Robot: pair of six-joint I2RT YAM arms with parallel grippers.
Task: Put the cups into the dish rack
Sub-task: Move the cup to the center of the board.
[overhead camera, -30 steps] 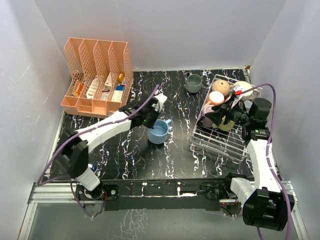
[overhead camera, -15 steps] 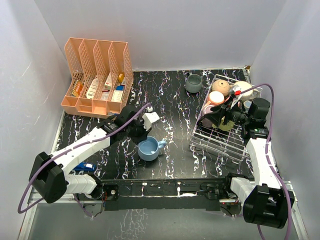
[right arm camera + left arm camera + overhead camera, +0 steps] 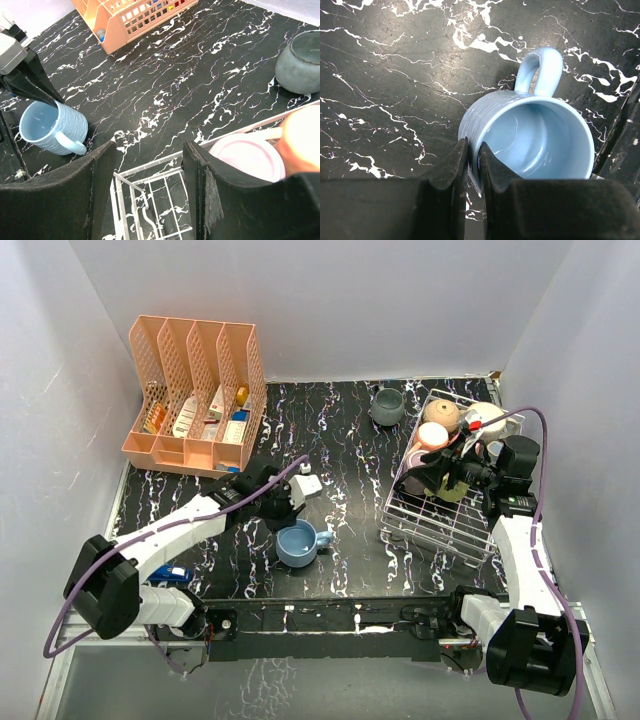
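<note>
My left gripper is on the light blue mug's far rim, crooked to its handle. Next, I open it and take the mug's rim (image 3: pixel 279 540) opposite the handle before lifting.
My left gripper (image 3: pixel 287 523) is shut on the rim of a light blue mug (image 3: pixel 298 542), which is near the front middle of the table; the left wrist view shows the fingers pinching its wall (image 3: pixel 530 145), handle pointing away. The wire dish rack (image 3: pixel 448 515) stands at the right with several mugs in its far end, among them a pink one (image 3: pixel 433 434) and a tan one (image 3: pixel 441 412). My right gripper (image 3: pixel 422 472) is open and empty above the rack's left edge (image 3: pixel 150 172). A grey mug (image 3: pixel 388 406) stands on the table left of the rack's far end.
A peach slotted organizer (image 3: pixel 197 392) with small items stands at the back left. White walls enclose the black marbled table (image 3: pixel 340 440). A small blue object (image 3: pixel 172 574) lies by the left arm's base.
My left gripper has carried the light blue mug back toward the near edge and lowered it. The right arm has hardly moved.
</note>
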